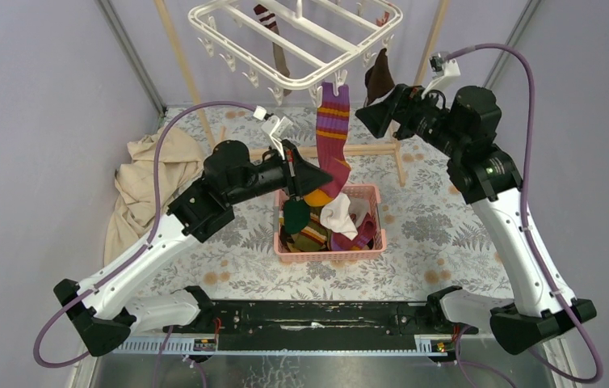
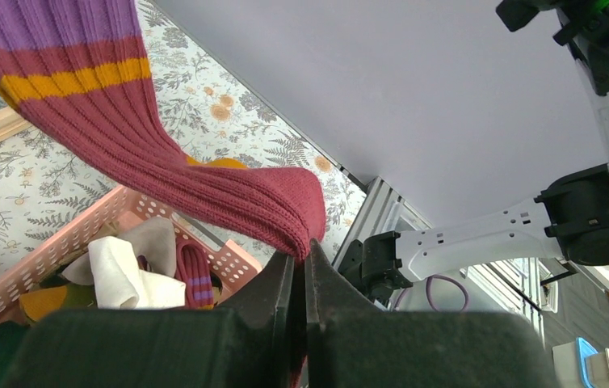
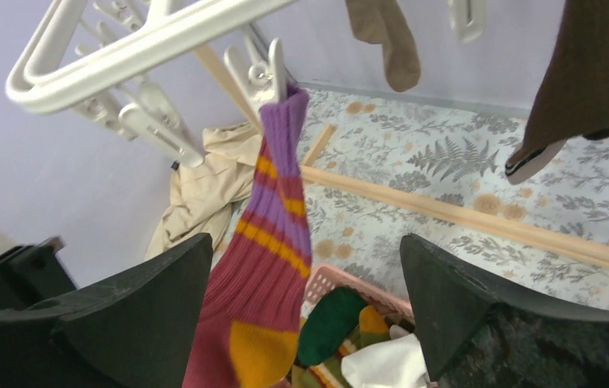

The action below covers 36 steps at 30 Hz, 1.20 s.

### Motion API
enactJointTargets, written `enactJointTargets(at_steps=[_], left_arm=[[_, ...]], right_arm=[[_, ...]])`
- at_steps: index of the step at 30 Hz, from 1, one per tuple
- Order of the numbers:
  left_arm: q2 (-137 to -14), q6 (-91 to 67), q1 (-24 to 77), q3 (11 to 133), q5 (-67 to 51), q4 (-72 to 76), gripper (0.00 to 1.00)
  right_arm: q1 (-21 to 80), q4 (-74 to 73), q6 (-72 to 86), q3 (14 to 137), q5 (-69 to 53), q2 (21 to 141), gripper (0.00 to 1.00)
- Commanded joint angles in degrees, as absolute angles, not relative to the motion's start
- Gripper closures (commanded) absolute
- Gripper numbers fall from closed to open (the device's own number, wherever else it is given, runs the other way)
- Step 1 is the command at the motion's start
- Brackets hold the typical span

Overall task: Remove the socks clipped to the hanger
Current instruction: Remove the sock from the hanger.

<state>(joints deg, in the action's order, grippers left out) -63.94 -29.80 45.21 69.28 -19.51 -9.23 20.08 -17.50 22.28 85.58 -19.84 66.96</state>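
The purple, maroon and yellow striped sock will be let go by my left gripper next to the white sock in the pink basket [image 1: 325,228].
The white hanger [image 1: 301,32] hangs at the top, and its clip [image 3: 273,73] holds the cuff of a purple, maroon and yellow striped sock [image 1: 333,129]. My left gripper [image 1: 323,187] is shut on that sock's maroon foot [image 2: 285,214], and the sock stretches down from the clip to it. My right gripper [image 1: 366,120] is open just right of the sock's upper part. In the right wrist view the sock [image 3: 273,226] hangs in front of the wide jaws, nearer the left finger. A dark brown sock [image 1: 378,77] and a striped brown sock [image 1: 273,36] also hang from the hanger.
A pink basket [image 1: 329,255] below the hanger holds several loose socks, green, white and striped. A beige cloth [image 1: 152,178] lies at the left wall. The wooden pole frame [image 1: 366,149] crosses the floral table behind the basket.
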Motion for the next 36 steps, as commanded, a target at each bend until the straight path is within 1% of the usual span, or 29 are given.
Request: enactJointTargets(at_steps=[1,4,5,8,11,17,23,30,36], left_arm=[[-64.05,-28.8,44.74,72.05,-20.08,-10.8,1.0],[-64.32,-29.07,44.76,72.62,-20.62,-10.82,1.0],[-64.46,-29.16,44.75,72.8,-20.77,-10.87,1.0],[-64.87,-29.26,44.79,73.66,-21.24,-11.11,1.0],[-65.33,-29.27,44.76,74.28,-21.61,-11.47,1.0],[-65.74,-29.36,44.74,74.45,-22.13,-11.58,1.0],[-65.81,-29.32,44.79,74.48,-22.41,-11.69,1.0],[-65.66,-29.36,44.74,74.31,-22.65,-11.62,1.0],[-65.58,-29.31,44.81,74.27,-22.7,-11.63,1.0]], right_arm=[[19.95,-13.59,20.38,90.43,-15.99,70.15,0.1],[20.27,-12.07,20.28,93.15,-15.6,72.75,0.21],[20.52,-11.64,20.18,94.07,-15.47,73.65,0.23],[21.88,-11.37,19.63,97.22,-14.94,76.41,0.28],[24.05,-11.37,18.48,100.13,-13.03,78.73,0.31],[28.35,-12.24,15.73,104.23,-9.03,82.4,0.31],[31.05,-13.54,12.89,106.6,-3.65,84.4,0.27],[32.44,-14.5,10.85,108.82,1.87,86.14,0.27],[32.68,-14.06,10.28,109.85,2.86,87.57,0.28]])
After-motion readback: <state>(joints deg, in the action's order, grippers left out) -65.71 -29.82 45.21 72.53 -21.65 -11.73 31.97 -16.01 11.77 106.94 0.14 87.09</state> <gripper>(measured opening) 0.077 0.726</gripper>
